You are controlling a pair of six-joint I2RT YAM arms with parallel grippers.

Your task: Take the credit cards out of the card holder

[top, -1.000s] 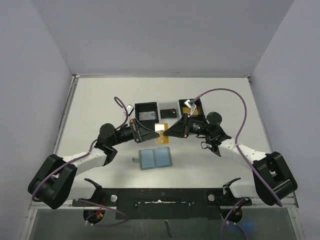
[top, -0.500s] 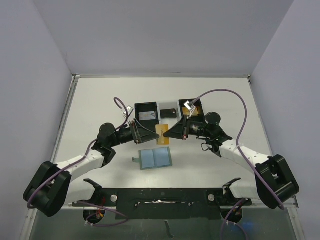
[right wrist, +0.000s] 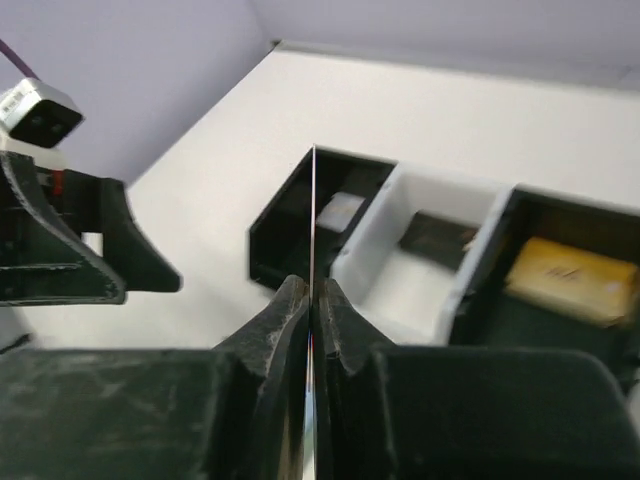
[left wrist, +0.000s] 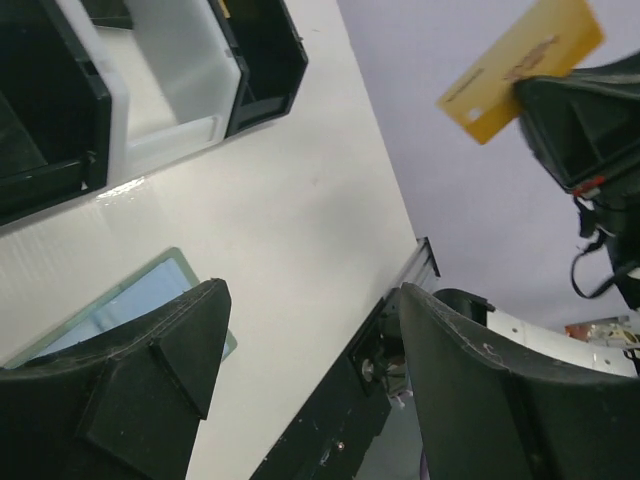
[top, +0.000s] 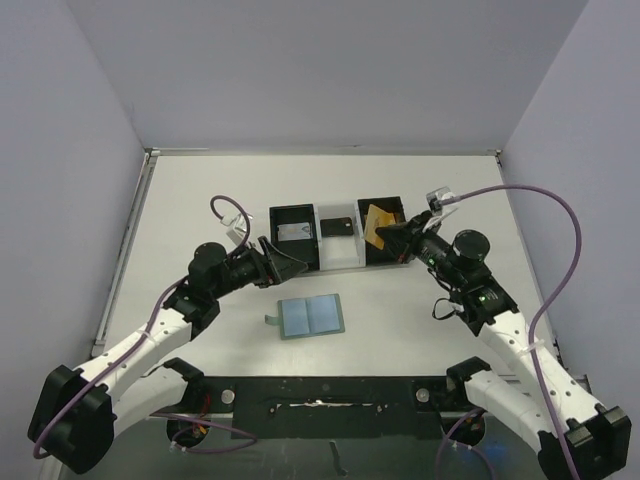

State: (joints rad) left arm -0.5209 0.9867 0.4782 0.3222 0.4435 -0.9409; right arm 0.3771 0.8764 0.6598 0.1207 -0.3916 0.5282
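Next, my right gripper lets go of the gold-orange credit card in the black box (top: 379,223) (right wrist: 562,280), on top of the other gold cards. The card it holds is now still high in the air and short of that black box.
The card holder (top: 311,316) lies open on the table, sage-green with a pale blue inside (left wrist: 115,305). My right gripper (top: 386,238) is shut on a gold-orange credit card (top: 374,222), held high in the air, over the right black box (top: 392,208) in the top view. In the right wrist view that card (right wrist: 313,215) stands edge-on between the shut fingers (right wrist: 285,310). In the left wrist view the gold card (left wrist: 520,65) hangs in the air. My left gripper (top: 283,262) is open and holds nothing, just beyond the holder's far left corner, with its wide-apart fingers (left wrist: 190,330) over bare table.
Three bins stand in a row: a left black box (top: 275,212) with a pale card (right wrist: 340,212), a white tray (top: 338,258) with a dark card (top: 338,227), and the right black box with another gold card (right wrist: 570,275). Purple cables arch over both arms.
The left gripper opened, let go of the gold card and drew back left. The right gripper closed on that card and carried it right, toward the right black box.
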